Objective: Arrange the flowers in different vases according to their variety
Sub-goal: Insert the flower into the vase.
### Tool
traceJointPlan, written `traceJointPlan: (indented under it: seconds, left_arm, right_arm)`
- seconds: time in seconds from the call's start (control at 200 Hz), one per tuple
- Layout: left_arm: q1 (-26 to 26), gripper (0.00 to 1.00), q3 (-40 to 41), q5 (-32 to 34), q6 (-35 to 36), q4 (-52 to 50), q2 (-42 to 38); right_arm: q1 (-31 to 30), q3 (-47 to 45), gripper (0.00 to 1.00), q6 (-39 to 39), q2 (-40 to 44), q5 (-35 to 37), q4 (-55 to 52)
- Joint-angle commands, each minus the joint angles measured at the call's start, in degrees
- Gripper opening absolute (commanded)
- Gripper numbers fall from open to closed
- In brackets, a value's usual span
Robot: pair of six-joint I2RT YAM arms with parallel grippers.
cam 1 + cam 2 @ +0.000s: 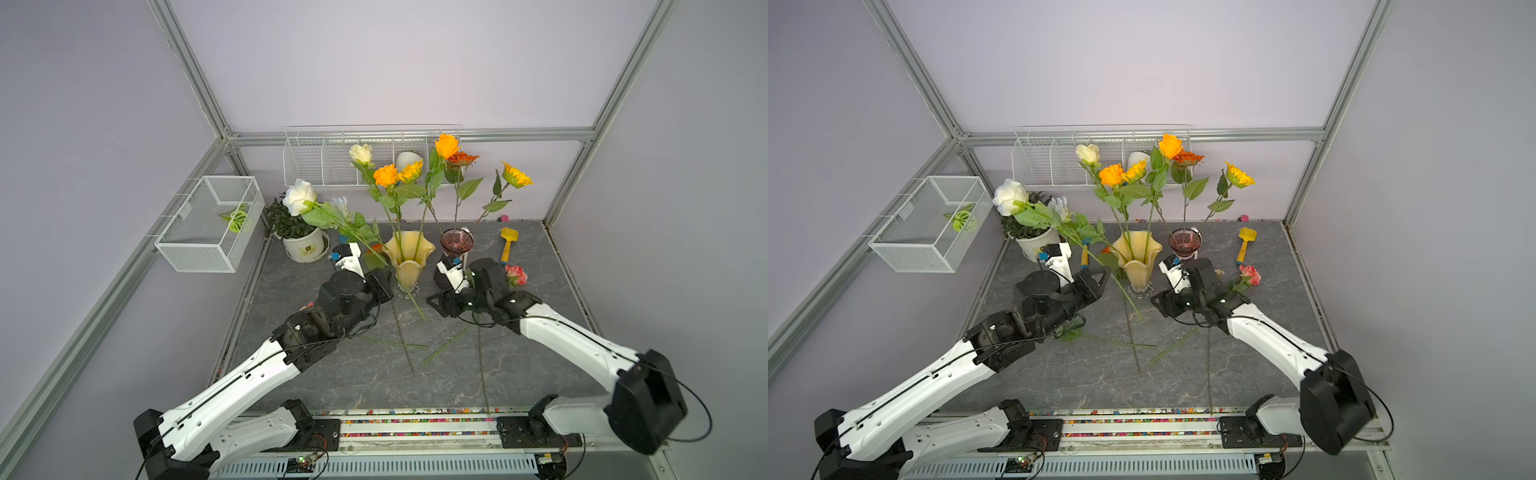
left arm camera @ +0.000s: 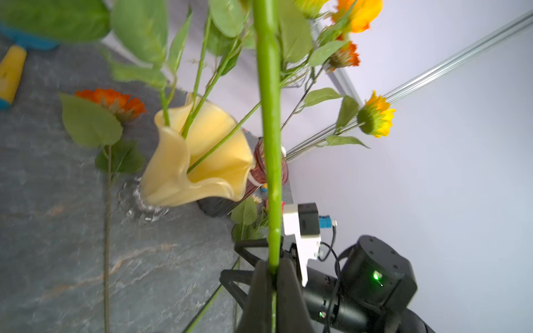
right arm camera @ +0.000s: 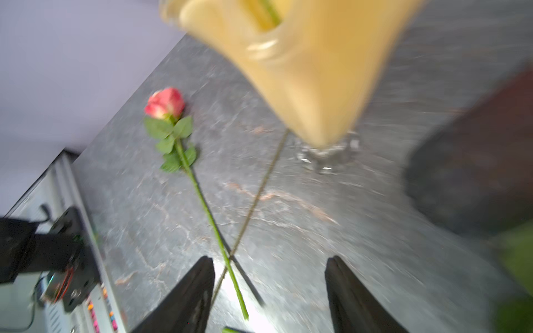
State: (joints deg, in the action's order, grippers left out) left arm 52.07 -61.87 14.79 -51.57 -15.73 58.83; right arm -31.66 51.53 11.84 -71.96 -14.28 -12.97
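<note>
Next, the left gripper releases the white rose in the yellow vase (image 1: 410,244) (image 2: 204,154), among the cream and orange roses.
My left gripper (image 1: 385,275) (image 2: 274,268) is shut on the green stem of a white rose (image 1: 299,197) (image 1: 1010,196), held aslant just left of the yellow vase (image 1: 409,257) (image 2: 199,161). Cream and orange roses (image 1: 386,174) stand in that vase. Sunflower-like heads (image 1: 515,175) rise from the purple vase (image 1: 456,243) (image 1: 1183,243). My right gripper (image 1: 436,305) (image 3: 269,259) is open and empty, low over the table right of the yellow vase. One pink rose (image 3: 165,102) lies ahead of it, another (image 1: 516,274) beside the right arm. An orange-red flower (image 2: 115,101) lies by the vase.
A potted green plant (image 1: 303,245) stands at the back left, near a wire basket (image 1: 208,224) on the left wall. A wire rack (image 1: 324,162) hangs on the back wall. A yellow toy shovel (image 1: 508,243) lies at the back right. Loose stems (image 1: 444,345) cross the table's middle.
</note>
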Motion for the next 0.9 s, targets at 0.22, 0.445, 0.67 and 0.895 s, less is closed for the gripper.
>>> traceJointPlan:
  seconds: [0.22,0.445,0.67,0.895]
  left_arm:
    - [-0.17,0.0,-14.14,0.72,25.59,2.43,9.62]
    - [-0.22,0.0,-23.68,8.79,42.0,12.86,18.01]
    - [-1.96,0.0,-27.69,13.63,54.14,23.38,27.54]
    - [-5.52,0.0,-28.6,14.03,54.62,27.0,36.0]
  right_arm:
    - [0.0,-6.07,0.67,5.45,17.97,17.85,-13.68]
    - [0.04,-8.71,0.67,9.87,22.81,19.12,-15.15]
    - [0.02,-9.62,0.67,11.33,25.02,19.64,-16.4]
    - [0.0,-10.17,0.68,11.67,26.32,20.13,-17.32]
